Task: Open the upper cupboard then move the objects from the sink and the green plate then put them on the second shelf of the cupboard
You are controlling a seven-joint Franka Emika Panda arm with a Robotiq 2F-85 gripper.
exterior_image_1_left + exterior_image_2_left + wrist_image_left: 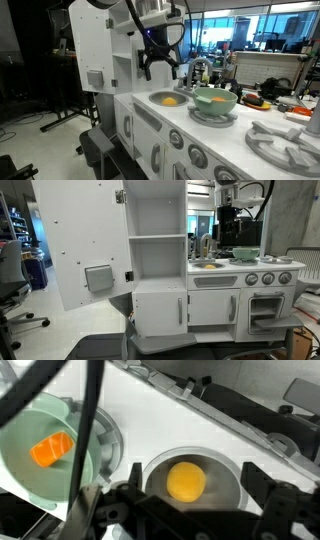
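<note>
The top of the yellow toy piece (169, 99) (186, 482) is my gripper's next target, and my gripper should go down into the grey sink and close on it.
The upper cupboard's white door (97, 60) stands swung open; its shelves show in an exterior view (156, 255). A yellow round toy piece (186, 481) lies in the grey sink (228, 472), also seen in an exterior view (169, 100). An orange toy piece (51, 449) lies in the green bowl (30, 480), which sits beside the sink in both exterior views (215, 99) (244, 253). My gripper (192, 485) is open and empty, hovering above the sink with a finger on each side of the yellow piece, well above it (158, 62).
A small faucet (198, 72) stands behind the sink. A grey burner ring (282, 143) lies on the counter near the bowl. The open door (75, 245) sticks out from the cupboard. Office desks with clutter (270, 95) stand behind.
</note>
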